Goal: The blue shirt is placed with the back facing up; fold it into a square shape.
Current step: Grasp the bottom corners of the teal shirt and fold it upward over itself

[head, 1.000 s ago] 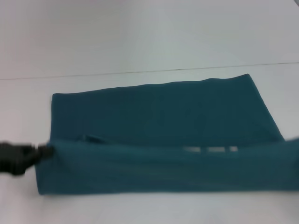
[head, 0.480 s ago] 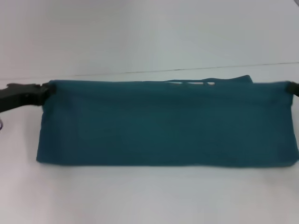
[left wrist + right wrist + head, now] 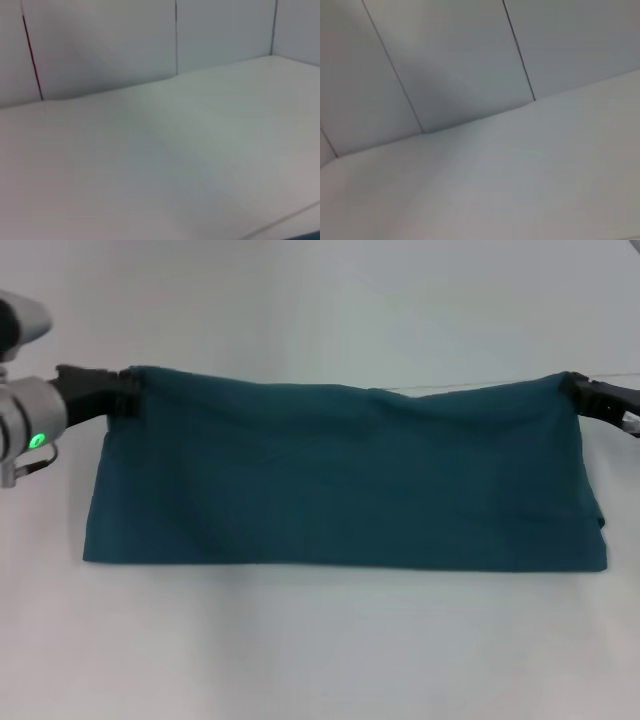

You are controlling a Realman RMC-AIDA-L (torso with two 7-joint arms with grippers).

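Note:
Next, my left gripper releases the far corner of the blue shirt on the white table (image 3: 146,407), along the thin line that runs behind the shirt. That corner is now lifted off the table.
The blue shirt (image 3: 340,480) is a dark teal folded band stretched across the white table in the head view. Its far edge is lifted off the table and sags slightly in the middle; its near edge lies flat. My left gripper (image 3: 128,388) is shut on the shirt's far left corner. At the far right corner my right gripper (image 3: 577,390) is shut on the cloth as well. Neither wrist view shows any fingers, only table and wall, and a sliver of the shirt in the bottom right corner of the left one.
The white table (image 3: 320,650) runs out in front of and behind the shirt. A panelled wall (image 3: 100,45) with dark seams rises beyond the table's far edge; the wall (image 3: 460,60) also fills much of the right wrist view.
Both grippers have carried the shirt's held edge away from me, over the rest of the cloth. The white lettering seen earlier is now covered.

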